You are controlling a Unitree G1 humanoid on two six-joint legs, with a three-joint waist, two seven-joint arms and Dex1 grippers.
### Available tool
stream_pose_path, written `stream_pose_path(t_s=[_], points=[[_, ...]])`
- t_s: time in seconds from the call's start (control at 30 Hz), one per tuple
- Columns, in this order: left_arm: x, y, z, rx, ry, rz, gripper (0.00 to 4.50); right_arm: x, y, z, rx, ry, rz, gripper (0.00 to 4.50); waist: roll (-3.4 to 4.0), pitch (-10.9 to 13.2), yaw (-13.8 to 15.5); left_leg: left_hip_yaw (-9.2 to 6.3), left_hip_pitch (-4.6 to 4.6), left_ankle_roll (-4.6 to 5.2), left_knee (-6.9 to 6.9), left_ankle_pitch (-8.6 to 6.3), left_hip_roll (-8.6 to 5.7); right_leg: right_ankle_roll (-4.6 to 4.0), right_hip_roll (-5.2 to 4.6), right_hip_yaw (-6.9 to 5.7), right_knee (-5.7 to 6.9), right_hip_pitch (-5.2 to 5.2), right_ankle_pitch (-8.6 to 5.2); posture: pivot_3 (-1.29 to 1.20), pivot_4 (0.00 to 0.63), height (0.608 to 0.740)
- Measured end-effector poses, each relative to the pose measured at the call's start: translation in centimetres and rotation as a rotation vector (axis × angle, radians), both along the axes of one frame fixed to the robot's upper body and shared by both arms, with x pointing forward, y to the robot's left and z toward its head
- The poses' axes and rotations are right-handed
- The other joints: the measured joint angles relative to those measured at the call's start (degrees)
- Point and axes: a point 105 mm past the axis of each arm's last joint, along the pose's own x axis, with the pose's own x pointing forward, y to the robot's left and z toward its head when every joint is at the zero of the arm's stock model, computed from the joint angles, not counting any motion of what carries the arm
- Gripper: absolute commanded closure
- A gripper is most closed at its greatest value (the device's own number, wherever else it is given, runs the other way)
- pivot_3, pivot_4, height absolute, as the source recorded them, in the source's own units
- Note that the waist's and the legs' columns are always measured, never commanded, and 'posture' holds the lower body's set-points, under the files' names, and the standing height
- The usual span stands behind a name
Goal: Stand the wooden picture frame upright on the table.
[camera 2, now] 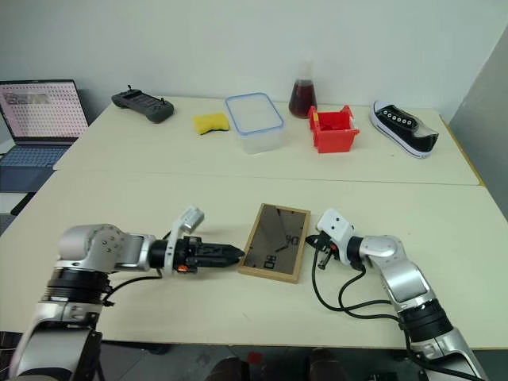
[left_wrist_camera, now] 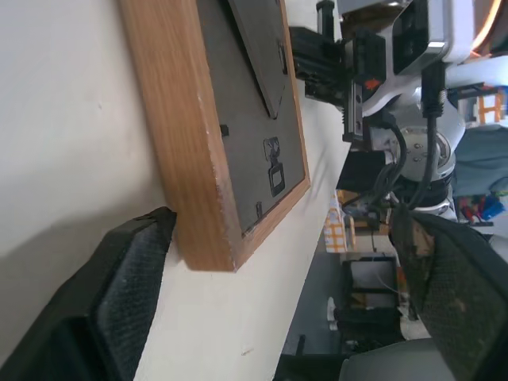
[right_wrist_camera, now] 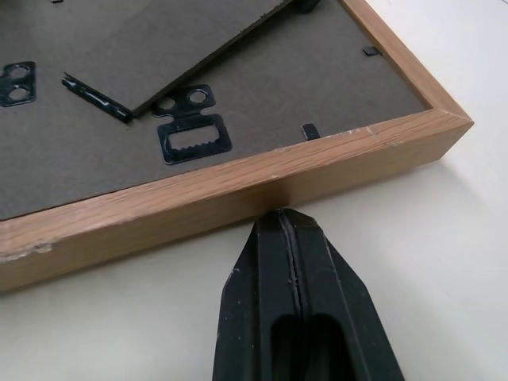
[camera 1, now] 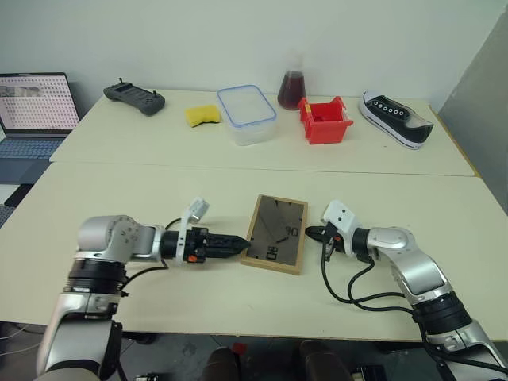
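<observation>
Next, my left gripper lifts the frame by its side [camera 1: 252,225] before my right gripper opens the easel stand, because the stand lies folded against the back of the frame.
The wooden picture frame [camera 1: 275,232] lies flat on the table [camera 1: 159,190], its dark back and easel stand [right_wrist_camera: 182,48] facing up. My left gripper [camera 1: 238,242] is at the frame's left edge, near its front corner, and is open. In the left wrist view one finger [left_wrist_camera: 119,294] rests by the frame's corner [left_wrist_camera: 206,238] and the other finger [left_wrist_camera: 452,270] stands far apart from it. My right gripper [camera 1: 311,232] is shut with nothing in it, and its tip [right_wrist_camera: 282,226] touches the frame's right edge [right_wrist_camera: 238,186].
On the far section of the table stand a clear box with a blue rim [camera 1: 247,113], a yellow sponge [camera 1: 202,115], a flask of dark liquid [camera 1: 291,83], a red bin [camera 1: 325,121], a shoe [camera 1: 394,117] and a black controller [camera 1: 134,98]. A laptop [camera 1: 36,111] sits at the far left.
</observation>
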Motion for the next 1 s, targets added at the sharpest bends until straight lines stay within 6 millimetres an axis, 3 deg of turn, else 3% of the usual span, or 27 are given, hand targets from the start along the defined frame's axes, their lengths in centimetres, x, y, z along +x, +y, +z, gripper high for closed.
stream_pose_path(t_s=[0.23,0.43,0.63,0.83,1.0], points=[[0.2,-2.8,-0.4,-0.066,-0.022,-0.001,0.03,-0.6,2.0,0.2,0.041,0.017,-0.001,4.5,0.04,-0.04,0.77,0.01,-0.01,0.01,0.04,-0.01,-0.06,0.0,-0.06,0.0,0.0,0.02,0.0,0.0,0.15,0.74],[0.0,-3.7,-0.5,-0.09,-0.036,0.034,0.03,-0.8,2.0,0.2,0.063,0.029,-0.042,4.5,0.02,-0.06,0.95,0.01,0.0,0.02,0.05,-0.01,-0.1,0.01,-0.11,0.01,0.0,0.06,0.0,0.0,0.15,0.74],[-1.3,-3.8,-1.1,-0.08,-0.022,0.01,1.17,-0.2,1.2,0.5,0.067,0.013,-0.096,4.5,0.02,-0.06,0.73,0.0,0.01,0.02,0.04,-0.01,-0.08,0.01,-0.08,0.01,0.01,0.04,0.0,0.0,0.15,0.74],[-1.1,-2.5,-0.9,-0.045,-0.042,0.029,2.4,0.6,0.5,1.1,0.061,-0.007,-0.127,4.5,0.02,-0.06,0.66,0.0,0.02,0.03,0.01,-0.02,-0.06,0.0,-0.06,0.01,0.01,0.03,0.0,0.0,0.15,0.74],[-0.7,-2.4,-0.7,-0.047,-0.081,0.042,3.19,1.1,0.2,2.0,0.071,-0.043,-0.147,4.5,0.02,-0.06,0.7,0.01,0.02,0.02,0.01,-0.01,-0.06,0.0,-0.06,0.02,0.01,0.03,0.0,0.0,0.15,0.74]])
